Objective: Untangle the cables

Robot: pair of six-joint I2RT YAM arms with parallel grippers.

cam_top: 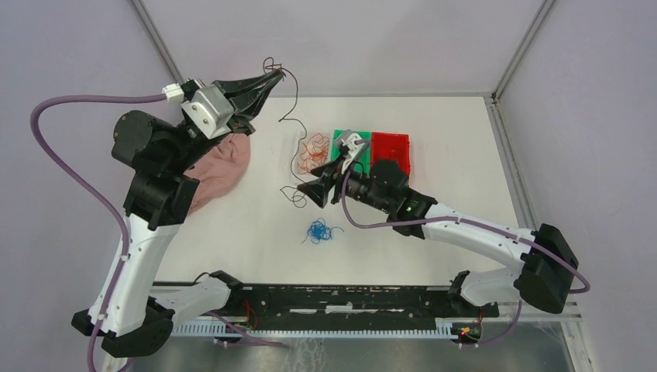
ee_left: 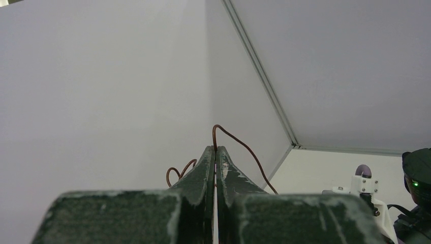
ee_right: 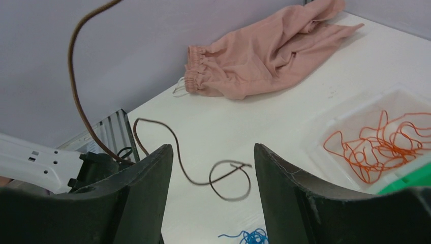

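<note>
Next, my right gripper takes the cable (cam_top: pixel 293 165) above its curls and carries it over, as my left gripper holds the brown cable far from the red bin.
My left gripper (cam_top: pixel 276 77) is raised high at the back and is shut on the dark brown cable (cam_top: pixel 294 194). The cable hangs down from it, clear of the table, and ends in curls. In the left wrist view the gripper (ee_left: pixel 215 150) pinches the brown cable (ee_left: pixel 239 143) at its tips. My right gripper (cam_top: pixel 313 191) is open and empty, well above the table beside the cable's lower curls. Its view shows the gripper (ee_right: pixel 212 147) with the brown curls (ee_right: pixel 211 183) lying beyond the fingers. The blue cable (cam_top: pixel 321 231) lies bunched on the table alone. The orange cable (cam_top: pixel 313 152) lies in a clear tray.
A pink cloth (cam_top: pixel 225 167) lies at the left, under the left arm. A green bin (cam_top: pixel 342 139) and a red bin (cam_top: pixel 391 147) stand behind the right wrist. The clear tray (ee_right: pixel 325 127) is behind the right gripper. Walls enclose the table.
</note>
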